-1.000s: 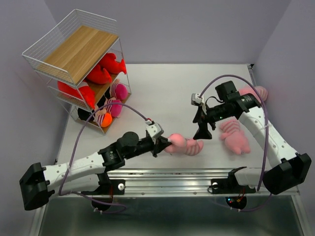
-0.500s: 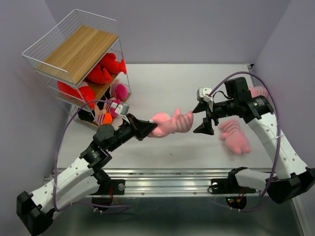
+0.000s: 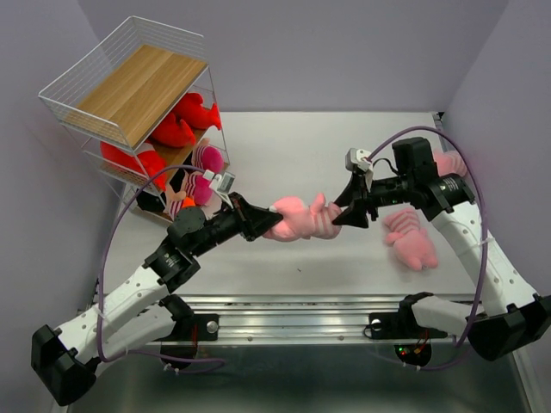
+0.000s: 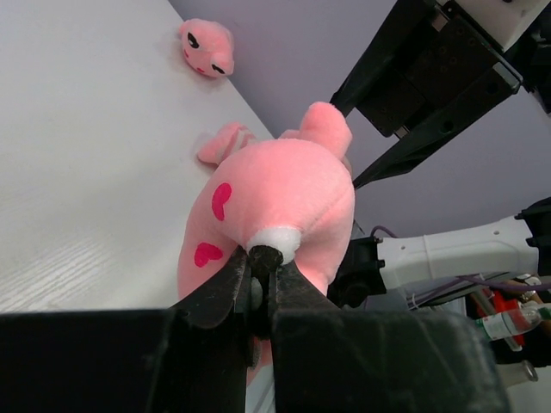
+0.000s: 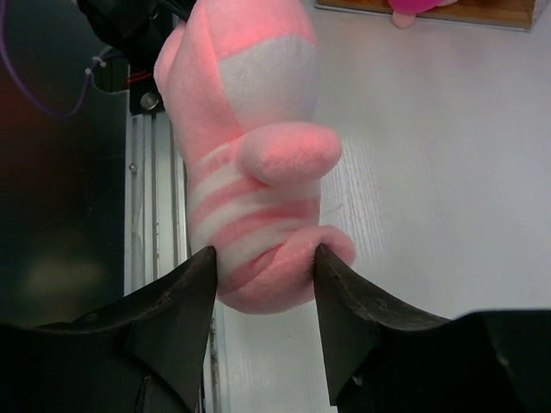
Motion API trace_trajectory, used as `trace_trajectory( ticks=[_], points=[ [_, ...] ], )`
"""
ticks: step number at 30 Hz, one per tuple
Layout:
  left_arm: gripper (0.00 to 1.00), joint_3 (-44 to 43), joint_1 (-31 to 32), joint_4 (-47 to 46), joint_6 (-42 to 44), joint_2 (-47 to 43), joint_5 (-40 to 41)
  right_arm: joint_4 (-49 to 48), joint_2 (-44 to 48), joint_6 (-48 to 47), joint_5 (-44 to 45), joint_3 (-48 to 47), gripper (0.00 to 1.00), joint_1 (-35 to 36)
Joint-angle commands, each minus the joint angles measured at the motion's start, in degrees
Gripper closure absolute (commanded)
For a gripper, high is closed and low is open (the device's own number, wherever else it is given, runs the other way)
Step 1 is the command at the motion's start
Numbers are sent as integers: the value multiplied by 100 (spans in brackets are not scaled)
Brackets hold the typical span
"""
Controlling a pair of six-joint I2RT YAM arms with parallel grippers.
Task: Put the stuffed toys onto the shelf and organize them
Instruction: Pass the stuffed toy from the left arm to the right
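Note:
My right gripper's fingers are on both sides of the toy's striped end. Next, my right gripper closes and pinches the middle of the toy's striped end (image 5: 269, 280) before my left gripper opens.
A pink striped stuffed toy (image 3: 297, 219) hangs over the middle of the table, between both arms. My left gripper (image 3: 269, 217) is shut on a white tuft at its heart-marked end (image 4: 275, 206), jaws nearly together (image 4: 265, 258). My right gripper (image 3: 340, 212) is closing on the striped end (image 5: 250, 172), its fingers still apart on both sides of the plush (image 5: 263, 262). The shelf (image 3: 129, 86) stands at the back left, its top wooden board bare. Red toys (image 3: 185, 120) lie on its middle tier, and pink-striped ones (image 3: 202, 172) on the lowest.
Another pink toy (image 3: 411, 241) lies on the table to the right, under my right arm. A further pink one (image 3: 452, 162) sits by the right wall, and its face shows in the left wrist view (image 4: 207, 47). The arms' rail (image 3: 284, 305) runs along the near edge.
My left arm lifted the pink toy off the table and carried it back and toward the centre. My right gripper came in from the right and began to close on the toy's striped end.

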State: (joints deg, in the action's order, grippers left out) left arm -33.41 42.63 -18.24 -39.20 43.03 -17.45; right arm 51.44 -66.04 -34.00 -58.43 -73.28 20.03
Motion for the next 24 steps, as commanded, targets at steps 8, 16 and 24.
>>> trace_trajectory(
  ticks=[8,16,24],
  points=[
    [100,-104,-44,-742,-290,-312,14,-177,-190,420,-318,-64,37,53],
    [100,212,-53,-1050,-597,-611,146,24,-190,210,-299,-47,26,53],
    [100,344,-53,-1296,-756,-585,137,24,-348,218,-862,59,56,53]
  ],
)
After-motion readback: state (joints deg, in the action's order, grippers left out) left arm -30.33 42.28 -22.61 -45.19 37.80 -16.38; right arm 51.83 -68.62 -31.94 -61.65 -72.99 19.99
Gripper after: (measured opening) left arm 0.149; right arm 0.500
